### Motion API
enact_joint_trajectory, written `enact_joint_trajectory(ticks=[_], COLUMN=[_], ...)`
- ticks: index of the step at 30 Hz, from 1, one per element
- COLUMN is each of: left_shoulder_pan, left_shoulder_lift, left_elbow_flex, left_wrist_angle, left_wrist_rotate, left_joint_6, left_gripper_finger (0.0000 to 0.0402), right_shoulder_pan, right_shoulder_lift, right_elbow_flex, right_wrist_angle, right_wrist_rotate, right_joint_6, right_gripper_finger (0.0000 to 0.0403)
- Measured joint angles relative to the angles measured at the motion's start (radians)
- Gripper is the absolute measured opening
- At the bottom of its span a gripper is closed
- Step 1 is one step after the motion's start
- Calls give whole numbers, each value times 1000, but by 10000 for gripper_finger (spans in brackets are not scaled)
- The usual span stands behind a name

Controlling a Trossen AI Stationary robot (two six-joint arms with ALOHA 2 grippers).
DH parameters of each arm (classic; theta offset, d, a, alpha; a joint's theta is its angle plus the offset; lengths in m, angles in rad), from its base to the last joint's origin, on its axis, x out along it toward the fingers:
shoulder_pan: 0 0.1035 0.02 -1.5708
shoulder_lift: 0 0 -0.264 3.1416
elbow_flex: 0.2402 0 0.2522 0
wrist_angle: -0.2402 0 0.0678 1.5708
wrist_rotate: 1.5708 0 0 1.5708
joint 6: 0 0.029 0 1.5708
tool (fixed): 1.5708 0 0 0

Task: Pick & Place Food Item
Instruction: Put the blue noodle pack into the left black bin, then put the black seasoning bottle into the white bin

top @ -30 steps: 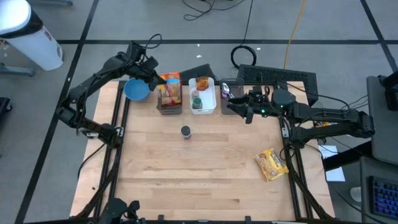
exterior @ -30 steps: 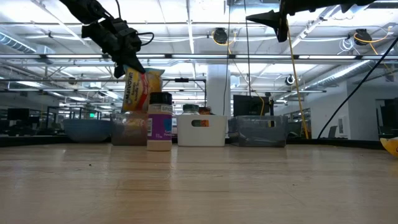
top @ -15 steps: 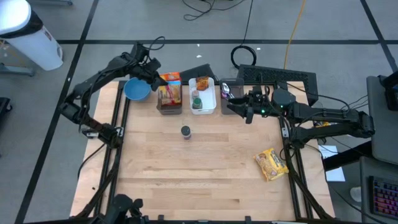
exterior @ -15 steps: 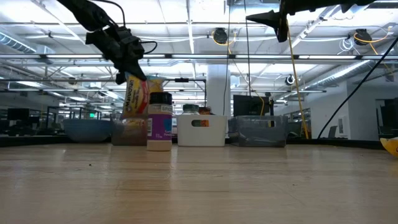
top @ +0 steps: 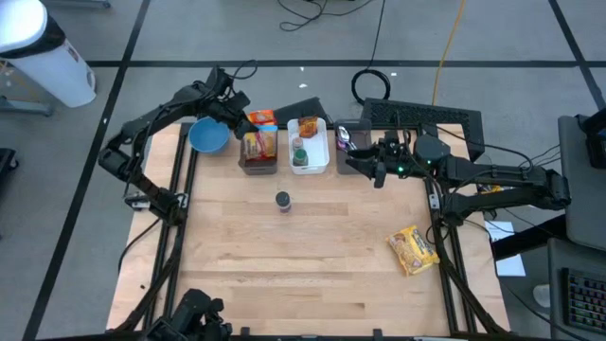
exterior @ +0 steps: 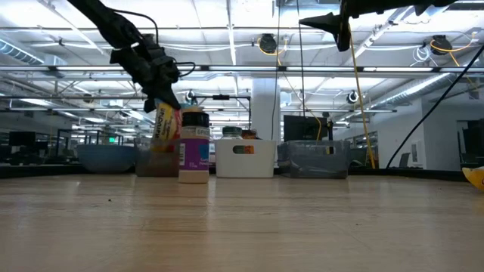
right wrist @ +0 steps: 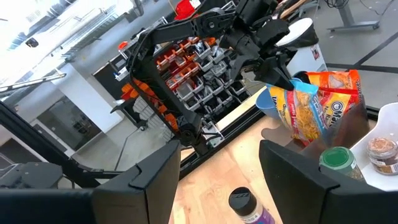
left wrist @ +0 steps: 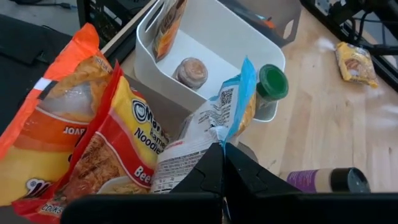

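Note:
Next, I release the yellow and blue food packet, now hanging into the bin, from my left gripper inside the dark bin point(top: 257, 150) point(left wrist: 194, 155), against the noodle packets.
My left gripper point(top: 237, 112) hangs over the dark bin point(top: 258, 165) at the table's far left and is shut on a yellow and blue food packet point(left wrist: 217, 121). In the low view the packet point(exterior: 165, 127) hangs into the bin beside two red and orange noodle packets point(left wrist: 106, 140). Its lower end is hidden by the bin wall. My right gripper point(top: 356, 160) waits open, high and level, at the far right, holding nothing. A spice jar point(top: 282, 200) stands upright on the table near the bins. My left gripper pinches the packet's crimped top edge point(left wrist: 210, 138) between its two shut fingers. The fingers slant down from above, from the table's left side. The packet hangs below them, nearly upright, with its lower part down inside the dark bin next to the noodle packets.
A white bin point(top: 322, 152) with a green-lidded jar point(left wrist: 272, 83) and other items stands right of the dark bin. A blue bowl point(top: 207, 136) sits left of it, and a clear bin point(exterior: 314, 160) is farther right. A yellow bag point(top: 413, 249) lies at the right.
My left gripper has sunk toward the dark bin and shifted a little toward the table's right, still shut on the packet. The packet has come down with it and now hangs lower, with its bottom end inside the bin.

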Motion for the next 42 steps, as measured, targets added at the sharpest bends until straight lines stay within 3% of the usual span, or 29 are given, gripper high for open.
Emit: enact_joint_trajectory(ticks=[11,21,31,42], left_shoulder_pan=[0,0,2,3], left_shoulder_lift=[67,71,71,71], left_elbow_flex=[0,0,0,0], left_wrist_angle=[4,10,10,11], left_wrist_rotate=[-9,-109,-131,-141], left_joint_6=[16,42,54,45], left_gripper_finger=[7,14,12,86], right_shoulder_pan=[0,0,0,0], right_shoulder_lift=[0,0,0,0], right_elbow_flex=[0,0,0,0], right_wrist_angle=[0,0,0,0], right_wrist_rotate=[1,30,30,26], right_joint_6=[0,0,0,23], right_gripper_finger=[212,212,212,212])
